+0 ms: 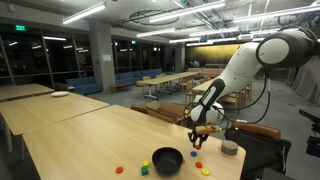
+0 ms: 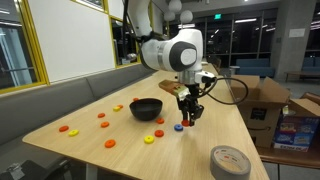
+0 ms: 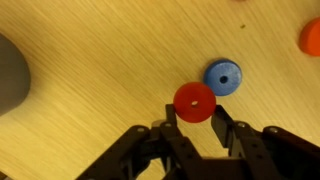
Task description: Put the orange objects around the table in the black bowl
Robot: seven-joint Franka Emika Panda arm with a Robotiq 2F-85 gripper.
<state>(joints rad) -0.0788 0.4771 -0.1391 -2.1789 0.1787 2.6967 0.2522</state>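
The gripper needs to release the flat orange disc on the bottom of the black bowl [image 1: 165, 167].
My gripper [image 3: 195, 112] is shut on a small red-orange disc [image 3: 194, 98], held between the two fingertips. In both exterior views the gripper [image 1: 197, 140] [image 2: 188, 116] hangs just above the pale wood table [image 1: 80, 140] [image 2: 120, 150], beside the glossy black bowl [image 1: 167, 160] [image 2: 146, 108]. Several other orange pieces lie on the table: some to one side of the bowl [image 2: 68, 130] [image 2: 103, 120] [image 2: 110, 144] and two close to it [image 2: 159, 120] [image 2: 157, 135]. Another orange piece shows at the wrist view's edge [image 3: 312, 37].
A small blue disc [image 3: 222, 76] [image 2: 179, 127] [image 1: 198, 166] lies on the table just beside the gripper. A green-yellow block [image 1: 144, 167] lies near the bowl. A grey cylinder [image 1: 230, 148] stands near the table edge. A tape roll [image 2: 230, 160] lies at the near corner.
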